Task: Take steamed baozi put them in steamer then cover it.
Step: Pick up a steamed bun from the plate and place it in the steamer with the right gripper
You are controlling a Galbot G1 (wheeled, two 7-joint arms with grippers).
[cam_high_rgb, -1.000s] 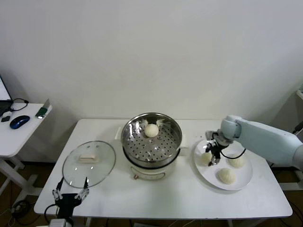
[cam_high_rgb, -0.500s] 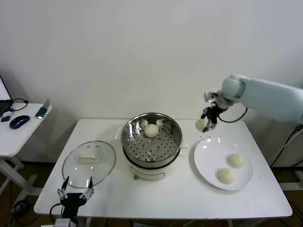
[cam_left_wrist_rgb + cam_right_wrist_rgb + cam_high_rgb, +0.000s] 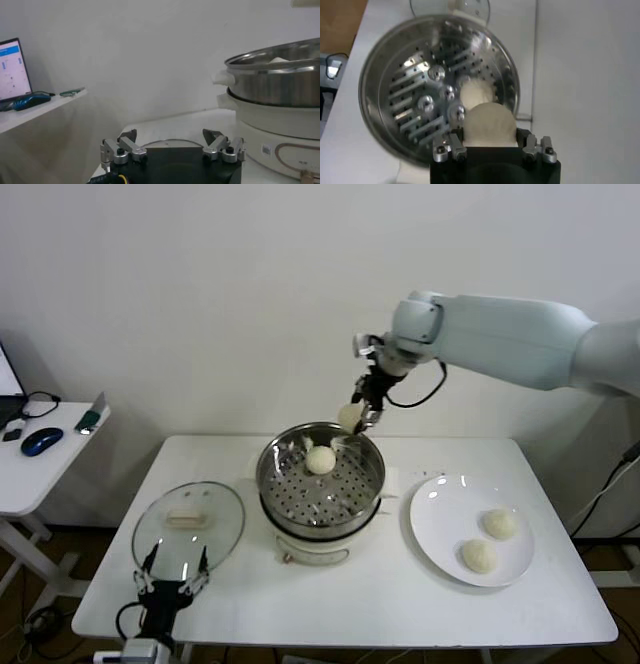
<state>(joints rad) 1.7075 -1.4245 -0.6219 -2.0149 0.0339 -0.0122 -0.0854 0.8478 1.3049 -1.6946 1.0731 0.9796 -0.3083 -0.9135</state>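
Observation:
Next, my right gripper lets go of the baozi on the perforated tray's side (image 3: 288, 487) (image 3: 439, 46) that is nearest the glass cover.
My right gripper (image 3: 358, 416) is shut on a cream-white baozi (image 3: 350, 416) and holds it above the far right rim of the steel steamer (image 3: 288, 502). In the right wrist view the held baozi (image 3: 489, 125) hangs over the perforated tray (image 3: 415, 100). One baozi (image 3: 320, 459) lies inside the steamer at the back; the right wrist view shows it too (image 3: 476, 92). Two baozi (image 3: 499, 523) (image 3: 478, 556) rest on the white plate (image 3: 440, 514). The glass cover (image 3: 160, 544) with its cream handle lies on the table left of the steamer. My left gripper (image 3: 173, 572) is open, low at the table's front left.
The white table (image 3: 380, 604) carries everything. A side table (image 3: 30, 469) on the left holds a blue mouse (image 3: 40, 442) and small items. A white wall stands close behind. In the left wrist view the steamer's pot and white base (image 3: 280, 85) stand to one side.
My right gripper lifted a baozi off the plate and carried it left and up to above the steamer's far rim. My left gripper shifted slightly rightward near the table's front edge.

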